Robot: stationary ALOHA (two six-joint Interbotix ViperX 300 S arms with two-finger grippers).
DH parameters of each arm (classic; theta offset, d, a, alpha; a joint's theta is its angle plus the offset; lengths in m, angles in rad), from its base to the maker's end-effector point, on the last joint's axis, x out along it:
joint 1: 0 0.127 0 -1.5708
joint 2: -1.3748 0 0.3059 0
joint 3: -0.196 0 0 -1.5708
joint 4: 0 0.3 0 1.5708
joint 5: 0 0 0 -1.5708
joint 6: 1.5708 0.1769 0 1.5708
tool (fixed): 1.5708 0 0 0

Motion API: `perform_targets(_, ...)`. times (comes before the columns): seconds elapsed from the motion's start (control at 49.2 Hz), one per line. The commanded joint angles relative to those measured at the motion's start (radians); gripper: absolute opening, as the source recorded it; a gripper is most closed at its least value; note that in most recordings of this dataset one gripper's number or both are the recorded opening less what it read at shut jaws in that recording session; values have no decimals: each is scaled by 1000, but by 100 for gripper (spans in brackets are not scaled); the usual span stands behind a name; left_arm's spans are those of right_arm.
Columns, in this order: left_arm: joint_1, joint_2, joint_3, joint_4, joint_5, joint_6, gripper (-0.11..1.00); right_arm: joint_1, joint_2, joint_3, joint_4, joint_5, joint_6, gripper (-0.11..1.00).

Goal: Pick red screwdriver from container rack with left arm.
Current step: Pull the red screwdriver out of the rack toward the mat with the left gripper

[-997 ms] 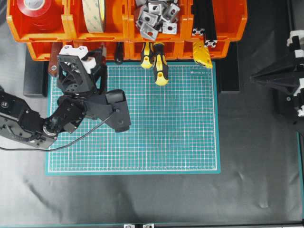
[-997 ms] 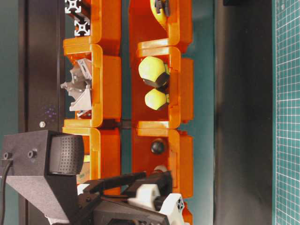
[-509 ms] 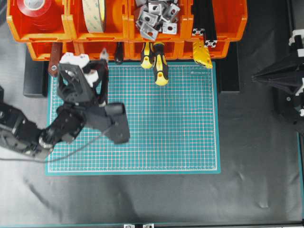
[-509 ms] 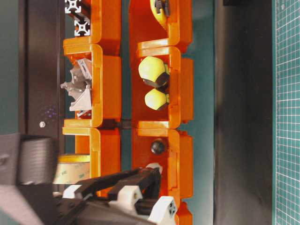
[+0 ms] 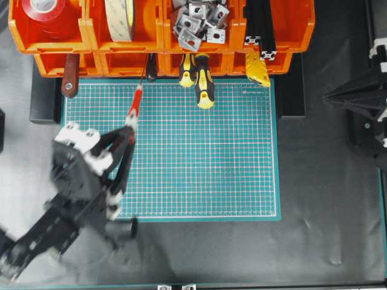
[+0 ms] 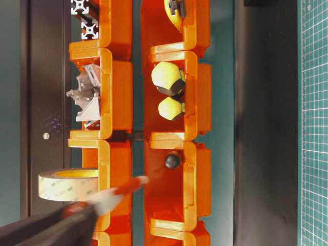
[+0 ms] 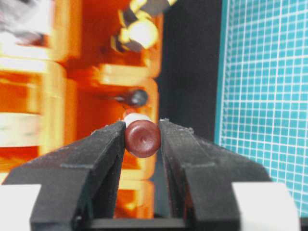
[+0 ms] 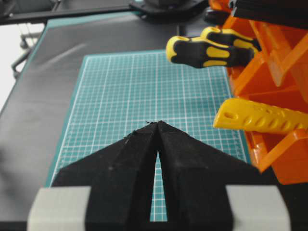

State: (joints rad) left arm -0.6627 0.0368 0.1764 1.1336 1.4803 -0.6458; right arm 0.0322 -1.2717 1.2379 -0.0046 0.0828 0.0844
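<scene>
Next, I let go of the red screwdriver with my left gripper on the middle of the green mat (image 5: 177, 161), with its tip toward the yellow-and-black screwdrivers.
The red screwdriver (image 5: 135, 103) lies in the air over the green mat's back left, its thin shaft tip still reaching toward the orange container rack (image 5: 162, 27). My left gripper (image 5: 128, 134) is shut on the butt end of its handle. In the left wrist view the round dark-red handle end (image 7: 142, 138) sits clamped between both black fingers, with the rack (image 7: 57, 82) blurred behind. In the table-level view the screwdriver (image 6: 120, 190) is a red-and-white blur in front of the rack (image 6: 195, 102). My right gripper (image 8: 157, 124) is shut and empty, parked at the right edge (image 5: 328, 95).
Two yellow-and-black screwdrivers (image 5: 204, 84), a black-handled tool (image 5: 151, 67), a brown flat handle (image 5: 69, 75) and a yellow handle (image 5: 257, 67) stick out of the lower bins. Upper bins hold tape rolls (image 5: 121, 18) and metal brackets (image 5: 196, 18). The green mat (image 5: 211, 157) lies in front.
My left arm has pulled back from the rack toward the front left, drawing the red screwdriver out of its bin. The right arm has not moved.
</scene>
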Motion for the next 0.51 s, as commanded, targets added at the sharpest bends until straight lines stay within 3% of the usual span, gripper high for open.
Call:
perform_targets(0.0,-28,0,-98,5,55,64,25,-3,0,-40,-2,-3,5,0)
perform_targets(0.203,-94,51,-219,6,110,193,25,-3,-2,-37,0,17,8,0)
perform_targets(0.488,-187,72,-221,5,109,186,25,-5,-14,-41,5,41,34,0)
